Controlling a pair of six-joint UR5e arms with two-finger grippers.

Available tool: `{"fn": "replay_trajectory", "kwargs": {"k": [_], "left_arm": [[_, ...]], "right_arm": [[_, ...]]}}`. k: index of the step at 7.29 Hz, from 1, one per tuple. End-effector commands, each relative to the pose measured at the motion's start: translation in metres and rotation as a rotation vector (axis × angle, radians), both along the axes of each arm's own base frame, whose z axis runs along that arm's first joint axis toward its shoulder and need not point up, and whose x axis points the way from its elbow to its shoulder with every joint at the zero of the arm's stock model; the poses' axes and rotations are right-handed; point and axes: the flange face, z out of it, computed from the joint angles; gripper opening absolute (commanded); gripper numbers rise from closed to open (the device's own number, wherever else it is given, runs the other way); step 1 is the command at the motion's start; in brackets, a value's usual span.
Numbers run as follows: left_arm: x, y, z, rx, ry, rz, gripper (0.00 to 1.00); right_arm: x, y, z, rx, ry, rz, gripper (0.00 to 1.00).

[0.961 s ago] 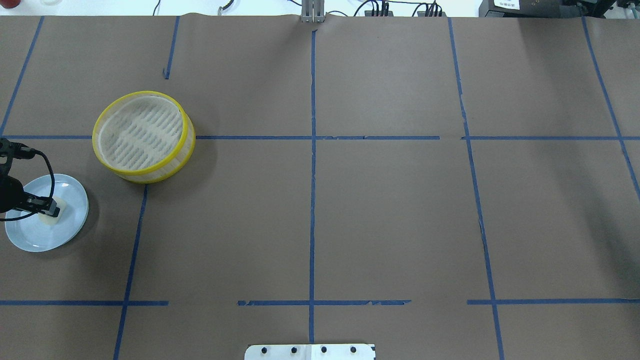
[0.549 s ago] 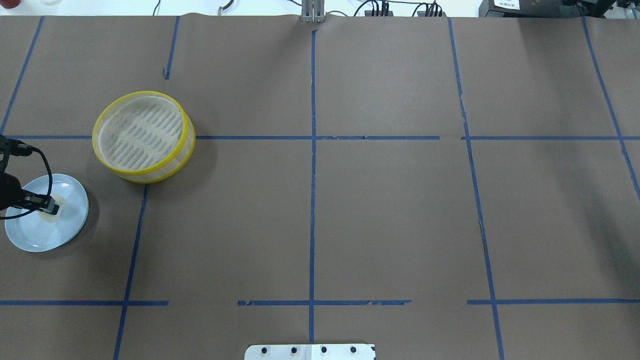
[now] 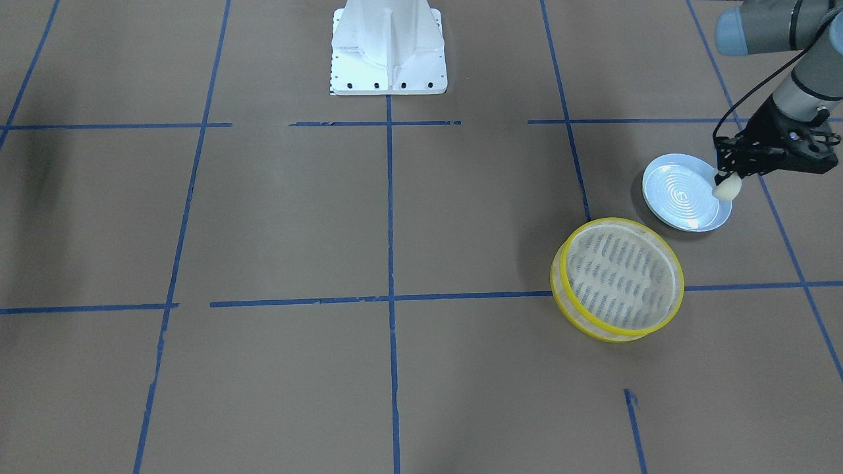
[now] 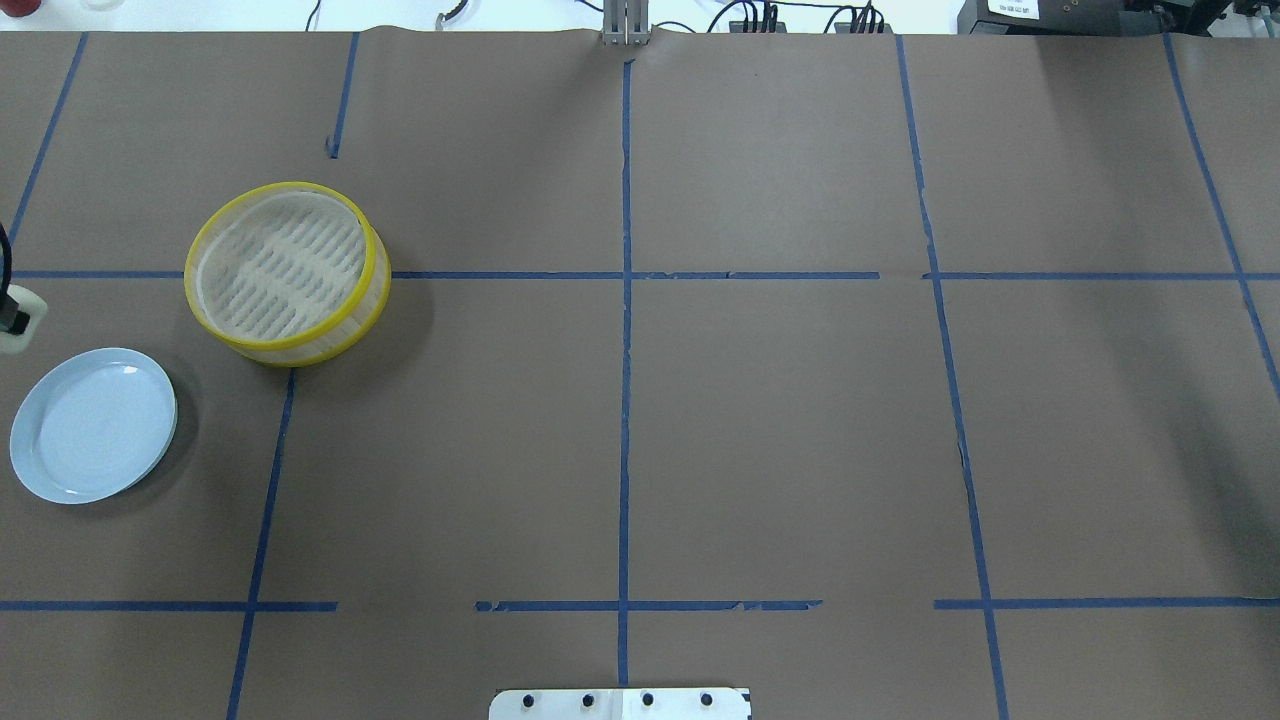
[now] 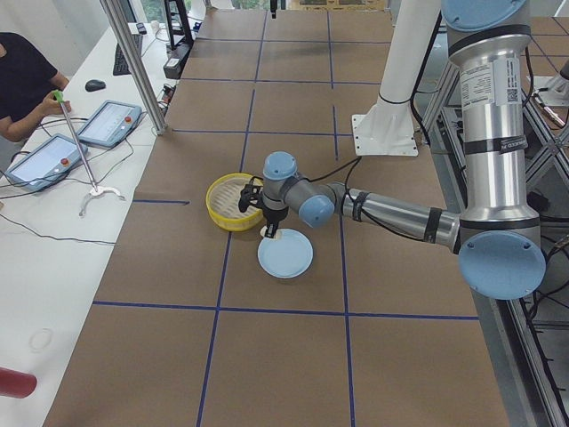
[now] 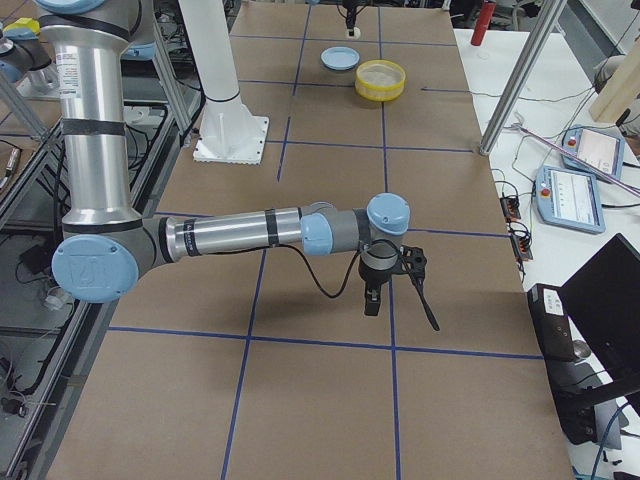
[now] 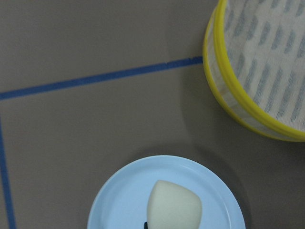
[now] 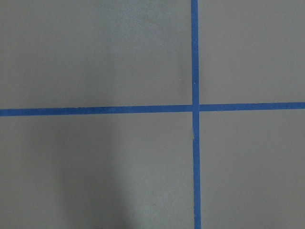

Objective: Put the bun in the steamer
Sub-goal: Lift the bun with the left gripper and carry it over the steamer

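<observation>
I need to let go of the cream-white bun, now in the air over the plate's edge, with my left gripper on the cloth (image 3: 614,263) near the middle of the yellow-rimmed steamer.
My left gripper (image 3: 722,178) is shut on the cream-white bun (image 3: 727,189) and holds it in the air over the edge of the pale blue plate (image 3: 681,194), which has nothing on it. In the left wrist view the bun (image 7: 174,207) hangs over the plate (image 7: 119,205). In the overhead view the bun (image 4: 26,322) is at the left edge. The yellow-rimmed steamer (image 3: 616,280) stands empty just beyond the plate; it also shows in the overhead view (image 4: 287,272) and the left wrist view (image 7: 224,90). My right gripper (image 6: 376,298) hovers over bare table far from these; I cannot tell whether it is open.
The table is covered in brown paper with blue tape lines. The robot's white base (image 3: 388,66) is at the middle of its side. On the far side from the robot, a metal pole (image 5: 133,71), tablets (image 5: 108,122) and an operator (image 5: 22,80) are nearby.
My left gripper has lifted the bun off the plate and carried it toward the far side and the view's left edge. The plate is now bare.
</observation>
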Motion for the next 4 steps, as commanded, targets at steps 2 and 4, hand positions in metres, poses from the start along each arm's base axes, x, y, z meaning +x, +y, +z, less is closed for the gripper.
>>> {"fn": "replay_trajectory", "kwargs": {"k": [2, 4], "left_arm": [[-0.013, -0.078, -0.109, -0.055, -0.059, -0.026, 0.29], [0.032, -0.112, -0.153, -0.093, -0.039, -0.018, 0.29]], "right_arm": [[0.0, 0.0, 0.0, 0.0, 0.0, 0.0, 1.0], [0.0, 0.0, 0.0, 0.0, 0.0, 0.0, 1.0]]}}
